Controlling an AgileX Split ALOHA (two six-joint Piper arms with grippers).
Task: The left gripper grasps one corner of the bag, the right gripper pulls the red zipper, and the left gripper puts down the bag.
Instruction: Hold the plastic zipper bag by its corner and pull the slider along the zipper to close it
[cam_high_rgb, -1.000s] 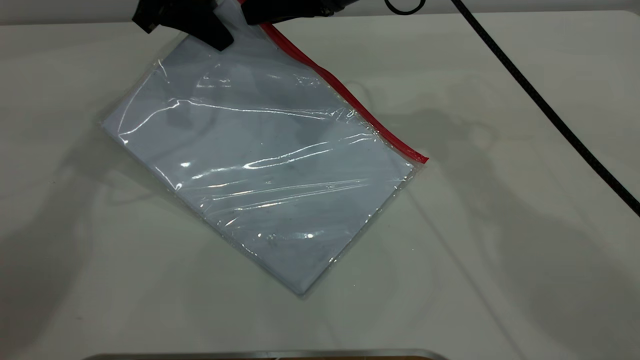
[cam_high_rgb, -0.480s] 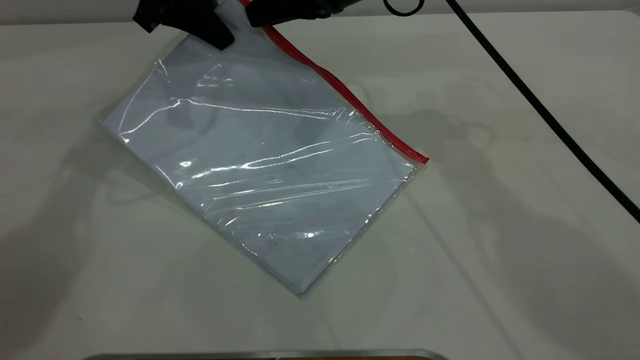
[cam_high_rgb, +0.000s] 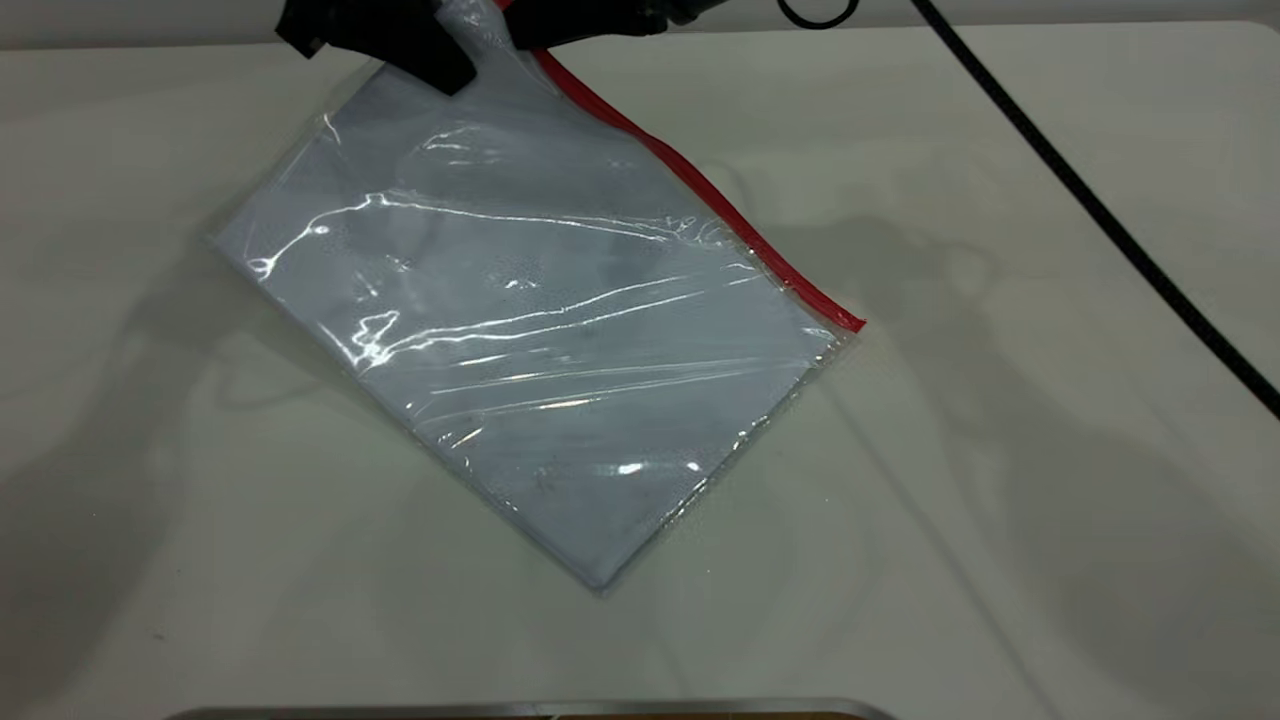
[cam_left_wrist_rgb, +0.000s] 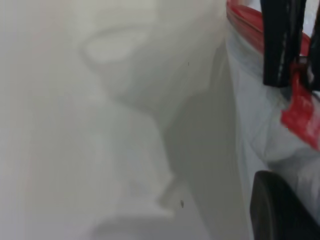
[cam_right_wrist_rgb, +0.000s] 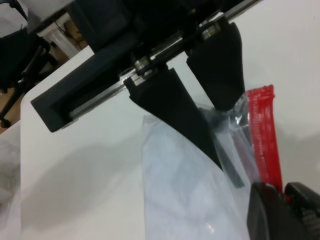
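The red zipper, now at the bag's far edge, will be let go by my right gripper toward the near end of the bag's red edge (cam_high_rgb: 743, 212).
The bag (cam_high_rgb: 540, 340) lies slanted on the white table, pale sheets showing through. The red zipper (cam_high_rgb: 720, 205) forms its far right edge. My left gripper (cam_high_rgb: 455, 70) is at the far edge, shut on the corner of the bag (cam_high_rgb: 475, 25), which is raised off the table. The right wrist view shows its fingers (cam_right_wrist_rgb: 220, 75) pinching the clear plastic (cam_right_wrist_rgb: 235, 117) next to the red strip (cam_right_wrist_rgb: 262, 135). My right gripper (cam_high_rgb: 530, 35) is just beside it, shut on the red zipper near that end; red shows between its fingers (cam_right_wrist_rgb: 265, 215). It also shows in the left wrist view (cam_left_wrist_rgb: 282, 45).
A black cable (cam_high_rgb: 1100, 210) runs diagonally over the table's right side. A metal-edged object (cam_high_rgb: 530, 710) sits at the near edge. The white table (cam_high_rgb: 1000, 500) surrounds the bag.
The bag's far end has risen a little and shifted slightly right; its creases have changed. Both grippers stay at the far corner, shifted slightly right.
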